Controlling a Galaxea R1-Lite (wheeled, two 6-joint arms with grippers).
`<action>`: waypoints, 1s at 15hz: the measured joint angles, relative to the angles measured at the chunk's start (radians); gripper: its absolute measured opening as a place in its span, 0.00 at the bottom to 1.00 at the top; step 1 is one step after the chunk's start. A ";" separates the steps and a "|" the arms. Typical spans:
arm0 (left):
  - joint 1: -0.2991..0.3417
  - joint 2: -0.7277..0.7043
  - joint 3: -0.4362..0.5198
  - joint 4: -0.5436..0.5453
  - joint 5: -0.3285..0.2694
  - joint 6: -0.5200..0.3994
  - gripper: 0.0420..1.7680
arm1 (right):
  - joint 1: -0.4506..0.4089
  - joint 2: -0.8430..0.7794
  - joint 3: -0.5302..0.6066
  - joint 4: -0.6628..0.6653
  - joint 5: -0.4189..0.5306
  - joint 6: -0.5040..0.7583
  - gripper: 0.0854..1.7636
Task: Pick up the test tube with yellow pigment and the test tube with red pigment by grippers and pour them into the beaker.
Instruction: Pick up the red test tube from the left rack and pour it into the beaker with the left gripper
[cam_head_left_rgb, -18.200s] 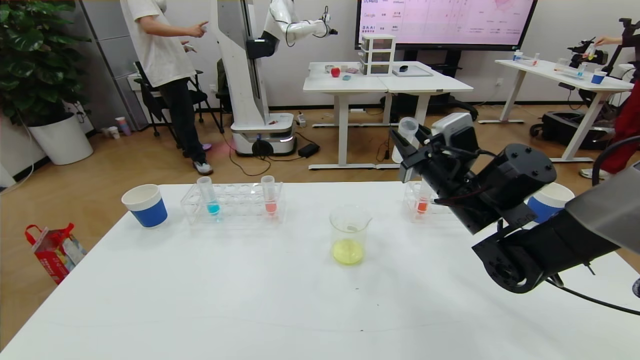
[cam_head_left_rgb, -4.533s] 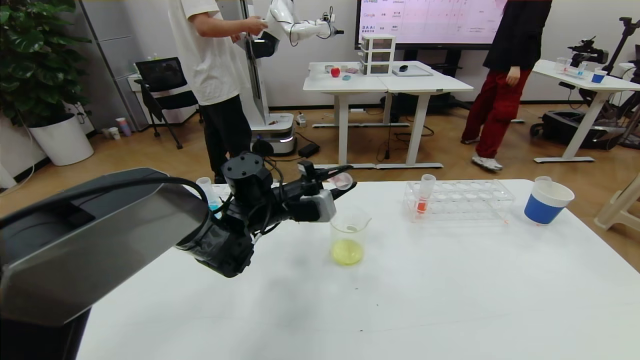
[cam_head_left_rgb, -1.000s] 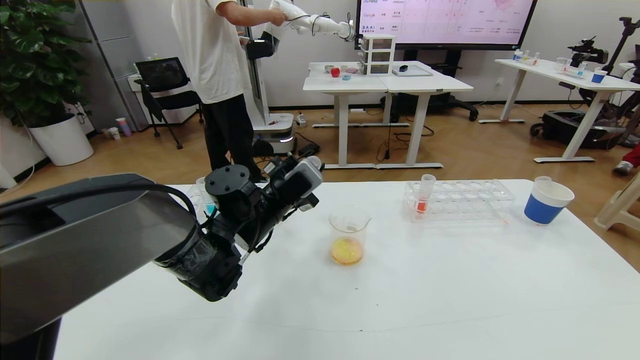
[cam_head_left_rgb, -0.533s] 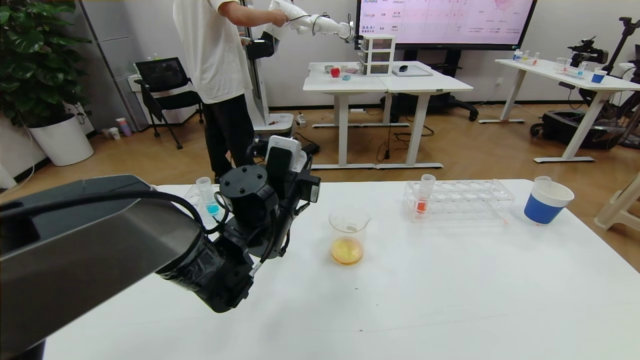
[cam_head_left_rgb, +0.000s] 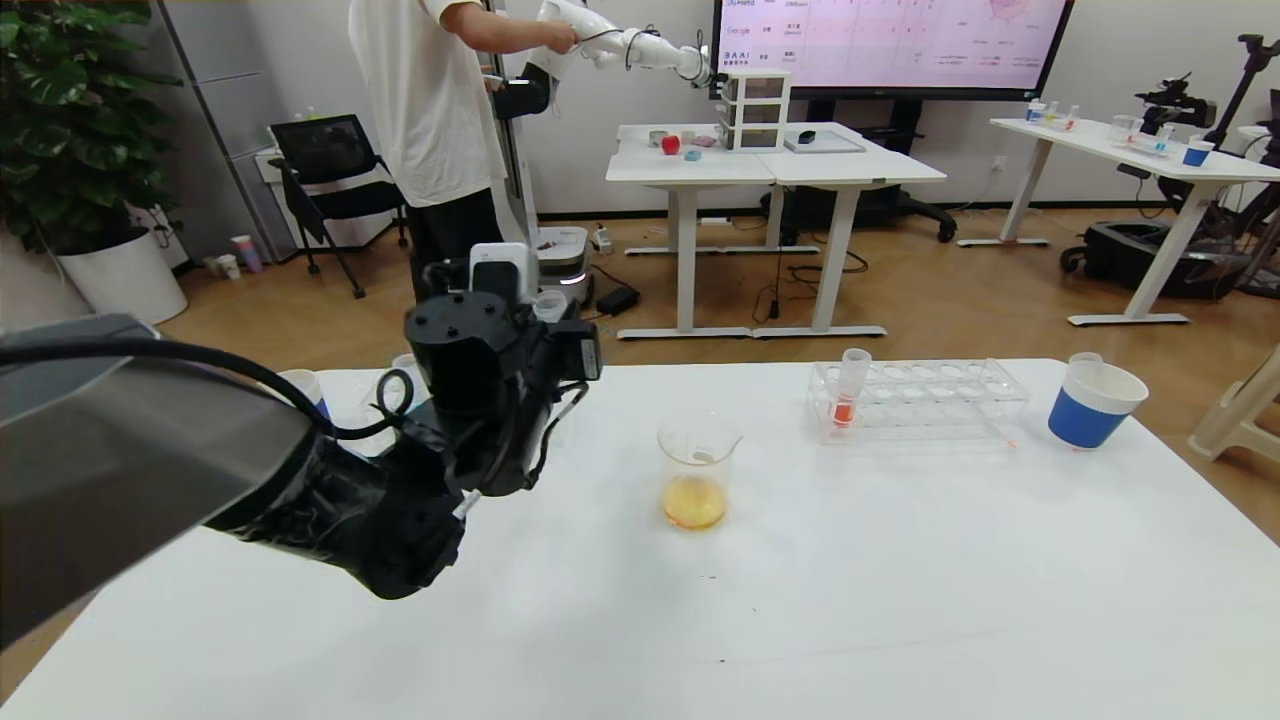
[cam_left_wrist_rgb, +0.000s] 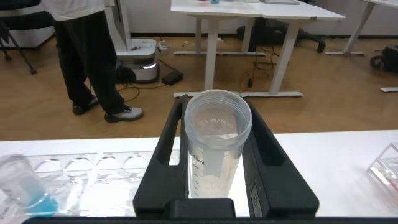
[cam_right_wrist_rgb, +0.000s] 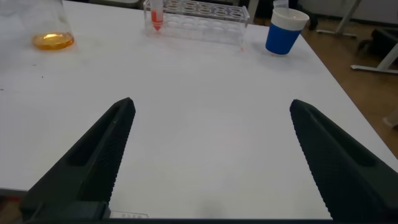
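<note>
My left gripper needs to release the clear test tube inside the blue-and-white cup (cam_head_left_rgb: 295, 408) next to the rack of the cyan tube.
My left gripper (cam_head_left_rgb: 545, 312) is shut on a slim clear test tube (cam_head_left_rgb: 549, 303), held upright above the table's far left, left of the beaker. In the left wrist view the tube (cam_left_wrist_rgb: 217, 146) stands between the fingers (cam_left_wrist_rgb: 163, 149) and looks nearly empty, with no red liquid showing. The beaker (cam_head_left_rgb: 697, 468) stands mid-table with orange liquid at its bottom; it also shows in the right wrist view (cam_right_wrist_rgb: 52, 34). My right gripper (cam_right_wrist_rgb: 211, 104) is open and empty above bare table at the near right; it is out of the head view. No tube with yellow liquid shows.
A clear rack (cam_head_left_rgb: 920, 402) at the far right holds a tube of orange-red liquid (cam_head_left_rgb: 848, 392). A blue-and-white cup (cam_head_left_rgb: 1095, 405) stands right of it. The left rack (cam_left_wrist_rgb: 81, 177) with a cyan tube (cam_left_wrist_rgb: 25, 194) lies under my left gripper. Another cup (cam_head_left_rgb: 300, 385) is partly hidden.
My left gripper has swung left and back from the beaker with the tube, turning it upright over the left rack. The beaker's liquid has turned from yellow to orange.
</note>
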 joint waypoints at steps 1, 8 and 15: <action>0.041 -0.018 0.016 0.000 -0.030 0.002 0.27 | 0.000 0.000 0.000 0.000 0.000 0.000 0.98; 0.489 -0.135 0.137 0.002 -0.307 0.000 0.27 | 0.000 0.000 0.000 0.000 0.000 0.000 0.98; 0.740 -0.076 0.106 -0.005 -0.411 -0.007 0.27 | 0.000 0.000 0.000 0.000 0.000 0.000 0.98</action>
